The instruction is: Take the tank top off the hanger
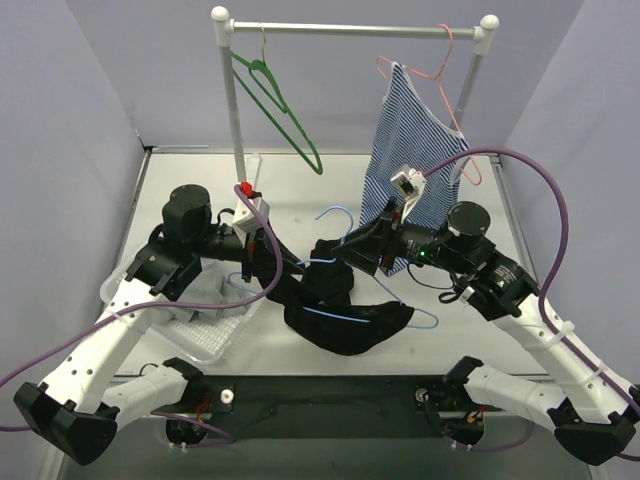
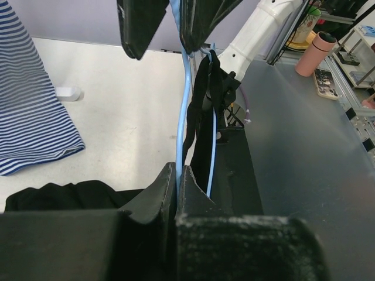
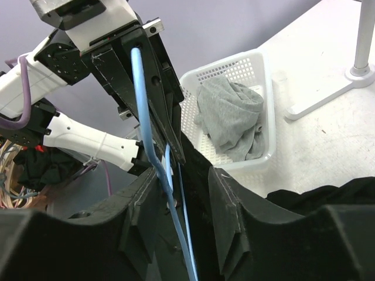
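Observation:
The hanger's wire is pinched by my left gripper beside the tank top, so my right gripper should hold the hanger while my left gripper takes the tank top's shoulder (image 1: 286, 291).
A black tank top (image 1: 348, 332) lies slumped at the table's middle, still threaded on a light-blue hanger (image 1: 340, 314). My left gripper (image 2: 177, 172) is shut on the blue hanger (image 2: 181, 111) wire, pinching it between its fingertips. A black strap (image 2: 202, 117) hangs beside that wire. My right gripper (image 3: 184, 175) faces the left one from the other side. It is open, its jaws standing on either side of the blue hanger (image 3: 143, 111) wire and a fold of black cloth. A striped tank top (image 1: 410, 160) hangs on a pink hanger (image 1: 440, 70) on the rail.
A green hanger (image 1: 285, 110) hangs bare on the white rack (image 1: 350, 30). A white basket (image 3: 258, 64) holding a grey garment (image 3: 231, 117) stands at the near left, beside the left arm. The rack's base (image 3: 328, 96) rests on the table behind it.

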